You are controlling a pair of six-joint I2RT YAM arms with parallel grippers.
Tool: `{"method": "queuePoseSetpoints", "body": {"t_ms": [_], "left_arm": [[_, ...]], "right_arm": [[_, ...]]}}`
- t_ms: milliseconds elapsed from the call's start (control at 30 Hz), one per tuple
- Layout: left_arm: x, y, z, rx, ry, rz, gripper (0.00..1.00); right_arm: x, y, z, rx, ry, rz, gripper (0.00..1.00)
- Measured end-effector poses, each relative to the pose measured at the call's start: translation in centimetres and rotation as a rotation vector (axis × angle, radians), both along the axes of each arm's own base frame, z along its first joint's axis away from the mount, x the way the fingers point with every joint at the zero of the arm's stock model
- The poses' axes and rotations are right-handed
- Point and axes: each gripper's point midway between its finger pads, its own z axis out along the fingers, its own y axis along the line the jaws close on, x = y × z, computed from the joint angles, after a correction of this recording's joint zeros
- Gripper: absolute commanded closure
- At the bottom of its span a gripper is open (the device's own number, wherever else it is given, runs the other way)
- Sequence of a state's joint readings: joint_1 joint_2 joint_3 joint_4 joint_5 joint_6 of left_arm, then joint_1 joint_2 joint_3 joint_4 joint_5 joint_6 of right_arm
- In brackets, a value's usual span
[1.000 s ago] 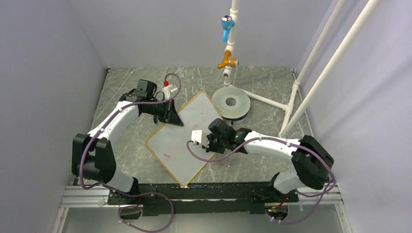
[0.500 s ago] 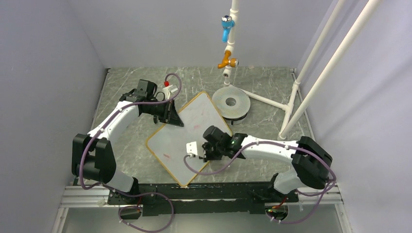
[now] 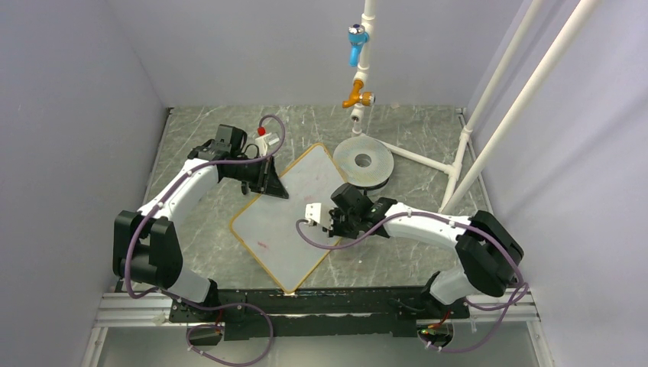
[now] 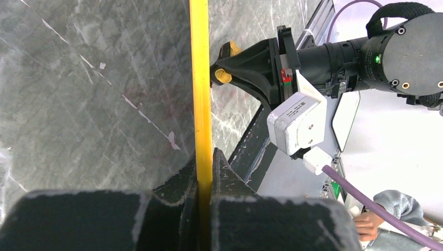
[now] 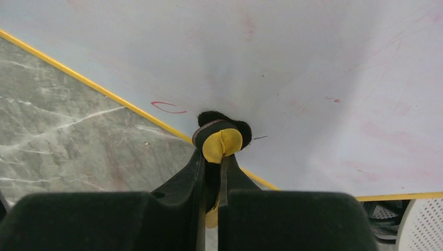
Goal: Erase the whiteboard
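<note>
My right gripper should release the eraser pad on the bare marble table [image 3: 375,238] in front of the round grey disc.
The whiteboard [image 3: 279,218] is held up at a slant over the marble table, white with a thin yellow-orange frame. A small red mark [image 3: 262,245] sits near its lower left, and faint red smudges show across the surface [image 5: 313,78]. My left gripper [image 3: 269,186] is shut on the board's upper-left frame edge [image 4: 200,78], which runs between its jaws [image 4: 204,170]. My right gripper [image 3: 333,222] is shut on a yellow and black eraser pad [image 5: 222,139]. The pad presses on the board near its right edge, close to a red curl [image 5: 168,107].
A round grey disc [image 3: 363,162] lies just beyond the board's far corner. Above it stands a white pipe frame [image 3: 466,145] with a blue valve [image 3: 356,38] and an orange one [image 3: 358,96]. A red cable plug [image 3: 262,133] sits on the left gripper. Grey walls enclose the table.
The right gripper swept the eraser pad down toward the near side of the board, then came back up toward the right edge. The left gripper and the board have stayed in place.
</note>
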State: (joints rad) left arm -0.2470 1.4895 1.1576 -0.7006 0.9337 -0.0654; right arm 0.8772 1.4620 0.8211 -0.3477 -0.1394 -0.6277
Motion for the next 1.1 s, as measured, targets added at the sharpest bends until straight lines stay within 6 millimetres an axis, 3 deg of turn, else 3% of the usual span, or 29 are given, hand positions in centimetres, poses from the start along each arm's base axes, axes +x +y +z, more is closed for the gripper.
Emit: {"method": "queuePoseSetpoints", "body": {"t_ms": [133,233,433,533,667,900,1100], "left_arm": [[0.0,0.0,0.0,0.000,-0.001,-0.001,1.00],[-0.1,0.0,0.0,-0.001,0.002,-0.004,1.00],[-0.4,-0.2,0.3,-0.014,-0.008,-0.029,1.00],[-0.4,-0.2,0.3,-0.014,-0.008,-0.030,1.00],[-0.3,-0.2,0.3,-0.011,-0.012,-0.027,1.00],[-0.1,0.0,0.2,0.002,-0.007,-0.008,1.00],[0.0,0.0,0.2,0.003,-0.004,-0.004,1.00]], "right_arm": [[0.1,-0.3,0.1,-0.013,0.002,0.005,1.00],[-0.9,0.0,0.0,-0.024,0.014,0.071,1.00],[-5.2,1.6,-1.0,-0.061,0.059,0.256,1.00],[-6.2,1.9,-1.7,-0.082,0.076,0.289,1.00],[-5.5,1.7,-1.8,-0.088,0.076,0.243,1.00],[-0.9,-1.1,-1.5,-0.089,0.065,0.006,1.00],[-0.3,-1.6,-1.5,-0.097,0.056,-0.025,1.00]]}}
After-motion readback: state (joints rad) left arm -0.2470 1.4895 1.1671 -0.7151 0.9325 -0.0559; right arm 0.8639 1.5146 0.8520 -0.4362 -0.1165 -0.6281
